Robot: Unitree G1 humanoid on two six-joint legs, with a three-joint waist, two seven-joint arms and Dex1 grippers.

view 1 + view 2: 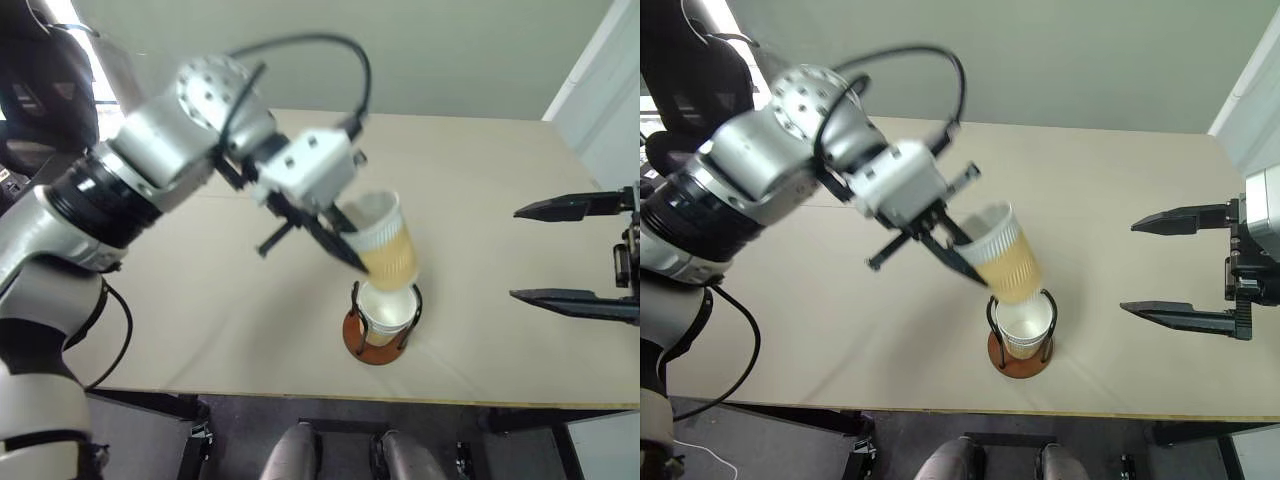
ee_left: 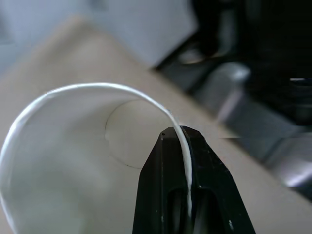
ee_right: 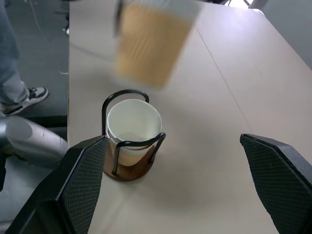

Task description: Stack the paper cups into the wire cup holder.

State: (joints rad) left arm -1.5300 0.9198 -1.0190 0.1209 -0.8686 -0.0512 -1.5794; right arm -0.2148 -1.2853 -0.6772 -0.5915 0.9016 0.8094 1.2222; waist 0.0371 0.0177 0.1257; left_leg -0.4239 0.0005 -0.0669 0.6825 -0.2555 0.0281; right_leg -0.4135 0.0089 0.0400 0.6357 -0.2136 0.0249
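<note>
I should let go of the paper cup in my left gripper inside the upright cup standing in the wire cup holder [image 1: 387, 304].
My left gripper [image 1: 352, 258] is shut on the rim of a paper cup [image 1: 386, 245], one finger inside and one outside the white rim [image 2: 186, 161]. The cup is ribbed yellow-tan outside and white inside, and hangs tilted just above the wire cup holder [image 1: 372, 352]. The holder has a reddish-brown round base and black wire loops [image 3: 122, 95]. Another paper cup [image 3: 134, 124] stands upright in it, mouth up. To the right of the holder my right gripper [image 1: 1127, 267] is open and holds nothing, its fingers [image 3: 83, 180] level and pointing toward the holder.
The holder stands near the front edge of the tan table [image 1: 200, 300]. A black chair [image 1: 40, 90] is at the back left. A person's leg and shoe [image 3: 22, 92] show on the floor beside the table. A white panel [image 1: 600, 90] rises at the far right.
</note>
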